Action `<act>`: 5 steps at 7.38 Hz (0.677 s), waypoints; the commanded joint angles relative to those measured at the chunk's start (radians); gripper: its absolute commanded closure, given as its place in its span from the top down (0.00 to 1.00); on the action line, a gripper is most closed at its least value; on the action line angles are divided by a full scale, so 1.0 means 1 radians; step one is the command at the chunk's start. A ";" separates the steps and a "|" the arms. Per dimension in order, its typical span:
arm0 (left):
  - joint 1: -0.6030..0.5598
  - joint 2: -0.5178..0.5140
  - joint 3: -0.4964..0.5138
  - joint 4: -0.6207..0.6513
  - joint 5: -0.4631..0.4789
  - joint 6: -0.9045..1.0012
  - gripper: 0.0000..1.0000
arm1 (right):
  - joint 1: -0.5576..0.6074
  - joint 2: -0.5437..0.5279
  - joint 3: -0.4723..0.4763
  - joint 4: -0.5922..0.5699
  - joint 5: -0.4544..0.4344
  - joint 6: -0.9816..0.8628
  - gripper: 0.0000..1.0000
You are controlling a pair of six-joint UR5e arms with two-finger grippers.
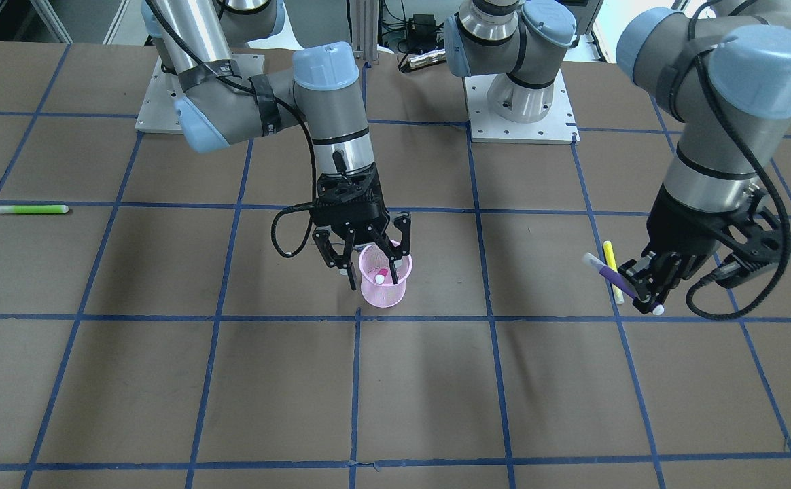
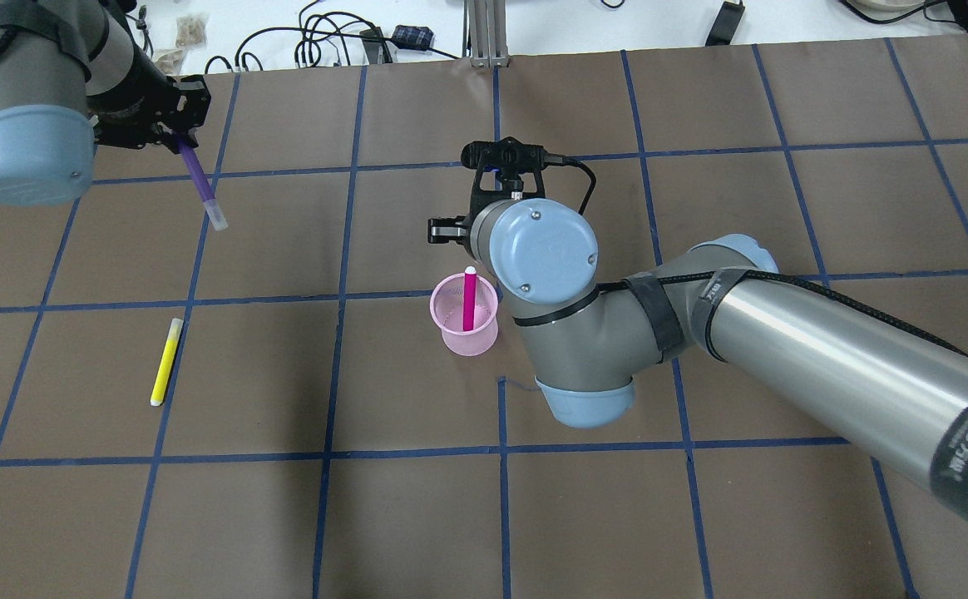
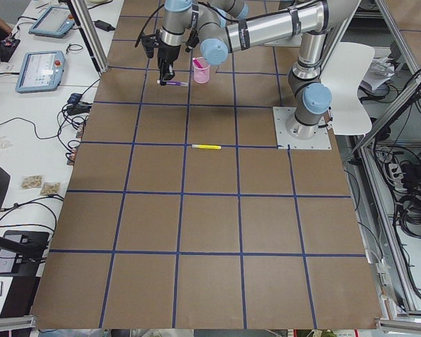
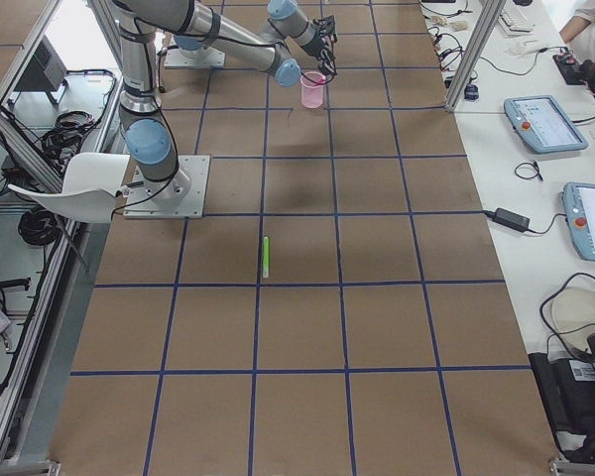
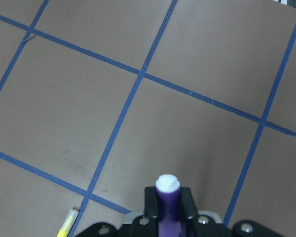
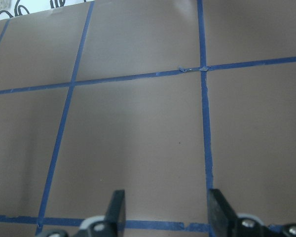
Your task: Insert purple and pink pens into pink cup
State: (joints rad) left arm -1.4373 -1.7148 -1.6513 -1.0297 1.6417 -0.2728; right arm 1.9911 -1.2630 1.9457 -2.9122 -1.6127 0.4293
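Note:
My left gripper should release the purple pen, now held tilted above the table, inside the pink cup (image 1: 386,274), next to the pink pen.
The pink mesh cup (image 1: 383,288) stands upright near the table's middle, also in the overhead view (image 2: 465,326). The pink pen (image 1: 382,275) stands inside it, leaning on the rim (image 2: 469,298). My right gripper (image 1: 374,277) is open and empty, its fingers in the air near the cup; its wrist view shows open fingertips (image 6: 221,213) over bare table. My left gripper (image 1: 643,288) is shut on the purple pen (image 1: 609,275) and holds it tilted above the table, far from the cup. The pen juts from the gripper (image 2: 176,133) in the overhead view (image 2: 200,179) and the left wrist view (image 5: 167,195).
A yellow pen (image 1: 613,272) lies on the table well to one side of the left gripper, also in the overhead view (image 2: 165,362). A green pen (image 1: 31,209) lies far off on the robot's right side. Blue tape lines grid the brown table.

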 commanded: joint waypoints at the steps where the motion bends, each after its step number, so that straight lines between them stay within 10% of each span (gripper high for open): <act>1: -0.125 0.030 -0.002 0.006 0.001 -0.194 0.00 | -0.104 -0.033 -0.142 0.281 0.064 -0.081 0.82; 3: -0.294 -0.012 -0.013 0.123 0.126 -0.407 0.00 | -0.274 -0.064 -0.353 0.741 0.123 -0.302 0.82; 5: -0.398 -0.035 -0.082 0.154 0.220 -0.552 0.00 | -0.386 -0.088 -0.370 0.942 0.110 -0.507 0.91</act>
State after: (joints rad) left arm -1.7684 -1.7345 -1.6926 -0.9038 1.7881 -0.7222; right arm 1.6751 -1.3314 1.5988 -2.1148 -1.4981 0.0364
